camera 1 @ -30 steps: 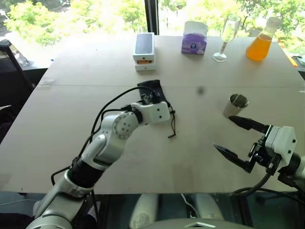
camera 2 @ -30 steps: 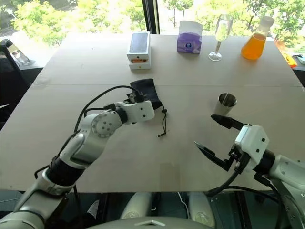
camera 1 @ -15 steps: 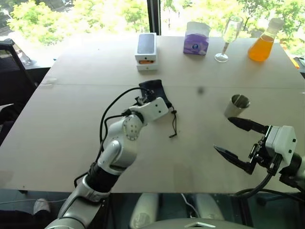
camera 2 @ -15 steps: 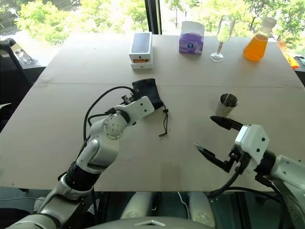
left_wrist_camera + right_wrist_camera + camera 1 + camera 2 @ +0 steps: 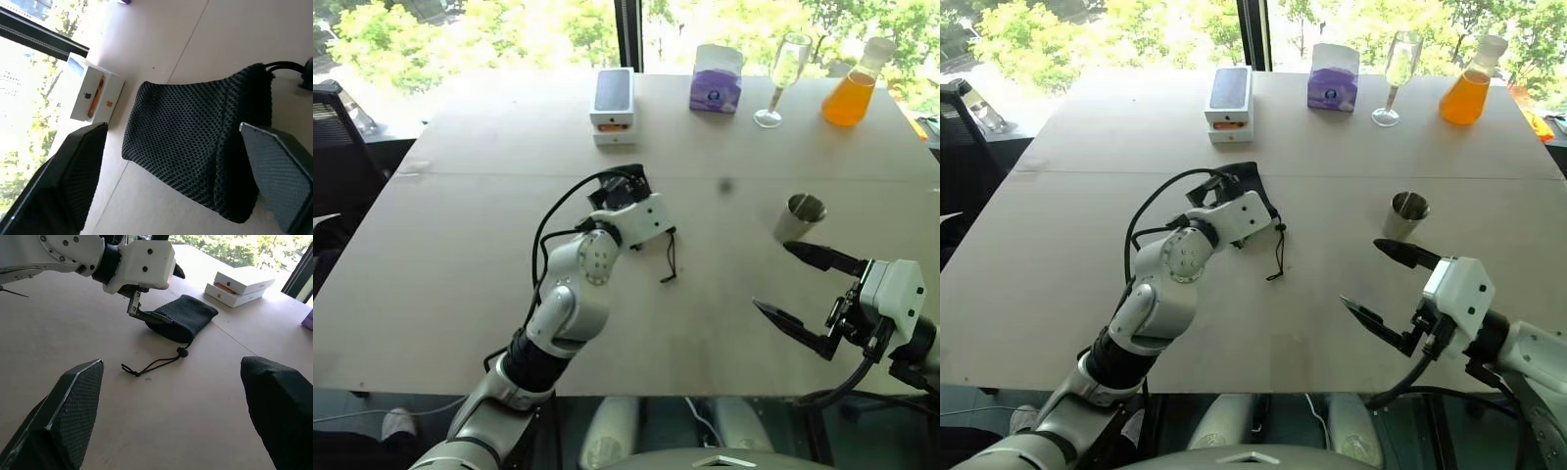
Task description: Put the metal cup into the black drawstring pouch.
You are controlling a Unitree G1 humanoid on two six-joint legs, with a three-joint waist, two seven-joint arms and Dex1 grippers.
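Observation:
Next, I move my left gripper from straddling the pouch's wide middle to pinch the edge of the pouch's opening [image 5: 239,203] before the metal cup goes in.
The metal cup [image 5: 796,215] stands upright on the table at the right. Just in front of it my right gripper [image 5: 771,274] hangs open with nothing in it. The black drawstring pouch [image 5: 195,142] lies flat near the table's middle, its cord [image 5: 671,257] trailing toward me. My left gripper [image 5: 171,129] is open, one finger [image 5: 73,186] on each side of the pouch. From the head views the left hand covers part of the pouch [image 5: 633,179]. In the right wrist view one left finger [image 5: 146,316] rests low by the pouch [image 5: 188,318].
Along the far edge stand a white phone box [image 5: 612,103], a purple tissue box [image 5: 713,83], a wine glass [image 5: 781,78] and an orange flask [image 5: 850,93]. A black chair [image 5: 337,147] is beyond the table's left side.
My left elbow has swung in toward the middle and the wrist has turned, while its gripper stays at the pouch. The right arm and the cup have not moved.

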